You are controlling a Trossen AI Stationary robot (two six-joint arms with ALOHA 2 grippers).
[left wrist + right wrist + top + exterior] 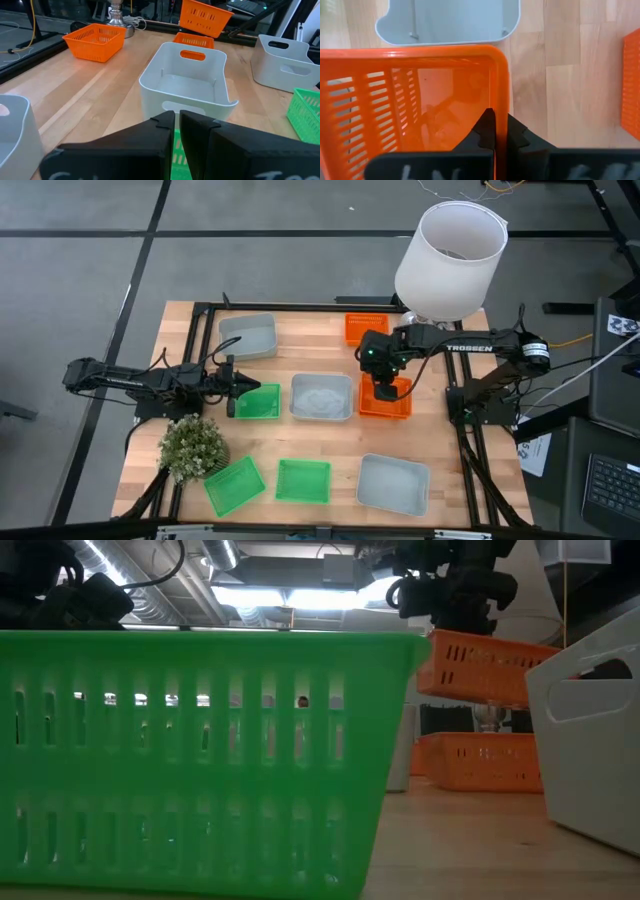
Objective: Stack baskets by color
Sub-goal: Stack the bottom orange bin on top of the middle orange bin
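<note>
I need to release the orange basket from my right gripper inside the lower orange basket [384,400] beside the middle grey basket.
My right gripper [381,388] is shut on an orange basket [490,665], held tilted in the air just above a second orange basket [480,762] on the table. A third orange basket [366,328] sits at the far edge. My left gripper [238,388] waits at the table's left, fingers slightly open, at the left rim of a green basket [260,402]. Two more green baskets [234,485] [303,480] lie near the front edge. Grey baskets stand at the far left [248,335], the middle [321,397] and the near right [394,482]. My right gripper pinches one side wall [500,100] of the orange basket near a corner, one finger inside the basket and one outside. The fingers come from above, pointing steeply down. The basket is lifted clear and hangs tilted over the orange basket below it.
A big white lampshade [450,258] stands at the far right corner, close to the right arm. A small bushy plant [192,447] sits at the near left, beside the left arm. Bare wood lies between the middle grey basket and the front row.
</note>
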